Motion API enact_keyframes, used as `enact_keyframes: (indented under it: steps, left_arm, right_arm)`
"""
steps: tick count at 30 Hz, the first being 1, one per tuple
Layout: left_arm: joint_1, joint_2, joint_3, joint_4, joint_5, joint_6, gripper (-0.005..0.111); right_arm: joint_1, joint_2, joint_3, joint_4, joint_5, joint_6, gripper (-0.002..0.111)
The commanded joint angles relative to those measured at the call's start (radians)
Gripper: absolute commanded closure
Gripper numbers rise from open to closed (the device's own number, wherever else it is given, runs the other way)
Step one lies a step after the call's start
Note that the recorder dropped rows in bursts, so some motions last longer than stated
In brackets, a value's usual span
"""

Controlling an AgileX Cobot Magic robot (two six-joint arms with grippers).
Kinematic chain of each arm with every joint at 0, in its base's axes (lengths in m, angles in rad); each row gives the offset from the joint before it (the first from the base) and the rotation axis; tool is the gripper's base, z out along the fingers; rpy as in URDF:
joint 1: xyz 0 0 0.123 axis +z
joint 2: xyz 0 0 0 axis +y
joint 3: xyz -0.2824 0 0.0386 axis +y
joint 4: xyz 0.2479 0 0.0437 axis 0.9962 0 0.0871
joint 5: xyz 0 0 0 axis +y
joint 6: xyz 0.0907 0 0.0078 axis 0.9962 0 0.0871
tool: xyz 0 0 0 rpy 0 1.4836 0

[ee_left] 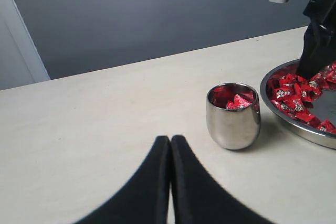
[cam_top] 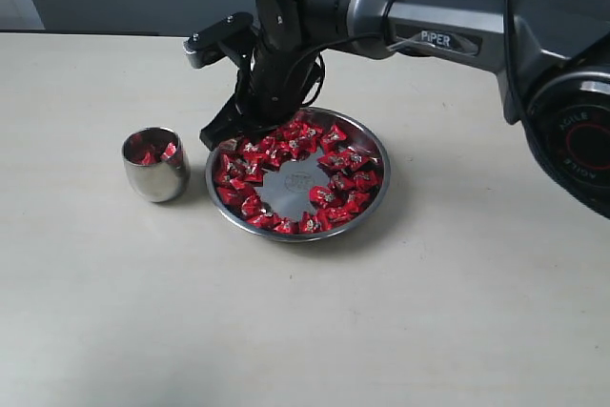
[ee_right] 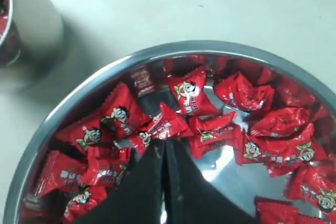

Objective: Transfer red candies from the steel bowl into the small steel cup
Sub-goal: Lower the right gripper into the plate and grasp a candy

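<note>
Shut right fingers are still above the red candy; they should open, lower, close around the candy's body [ee_right: 164, 122], then lift.
The steel bowl [cam_top: 384, 176] holds a ring of many red candies [cam_top: 335, 188] around its bare middle. My right gripper [cam_top: 215, 136] is above the bowl's left side. In the right wrist view its fingers [ee_right: 164, 143] are pressed together and empty, with one red candy [ee_right: 167, 123] lying in the bowl below their tips. The small steel cup [cam_top: 155, 176] stands upright left of the bowl with a few red candies [cam_top: 157, 152] inside. My left gripper [ee_left: 170, 140] is shut and empty over bare table, short of the cup [ee_left: 233, 124]; the exterior view does not show it.
The right arm [cam_top: 448, 40] reaches in from the right, above the bowl's far side. Pale bare tabletop [cam_top: 286, 331] surrounds bowl and cup. A grey wall [ee_left: 157, 14] runs behind the table's far edge.
</note>
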Motion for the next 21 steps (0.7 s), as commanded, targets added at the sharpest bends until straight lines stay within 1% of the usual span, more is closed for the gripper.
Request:
enact_keyframes:
  steps: [1,3,6,7,8,9,14,21]
  left_arm:
    - [0.0,-0.005,0.004,-0.003,-0.01,-0.003,0.106]
    - [0.0,-0.005,0.004,-0.003,-0.01,-0.003,0.106]
    - [0.0,-0.005,0.004,-0.003,-0.01,-0.003,0.106]
    - [0.0,-0.005,0.004,-0.003,-0.01,-0.003,0.106]
    - [0.0,-0.005,0.004,-0.003,-0.01,-0.003,0.106]
    - [0.0,-0.005,0.004,-0.003,-0.01,-0.003,0.106]
    - [0.0,-0.005,0.004,-0.003,-0.01,-0.003,0.106]
    - [0.0,-0.005,0.004,-0.003,-0.01,-0.001,0.106]
  right_arm:
    - [-0.002,-0.009,-0.001,0.017,0.025,0.0,0.107]
    - [-0.002,0.003,-0.001,0.02,0.045,-0.017,0.098]
    - [-0.002,0.021,-0.001,0.022,0.043,-0.022,0.073]
    - [-0.002,0.027,-0.001,0.026,0.036,-0.022,0.066]
    - [-0.002,0.031,-0.001,0.026,0.023,-0.022,0.062]
    - [-0.002,0.04,-0.001,0.026,0.011,-0.02,0.061]
    - [-0.002,0.076,-0.001,0.054,-0.048,0.031,0.07]
    - [-0.002,0.101,-0.001,0.059,-0.06,0.036,0.07]
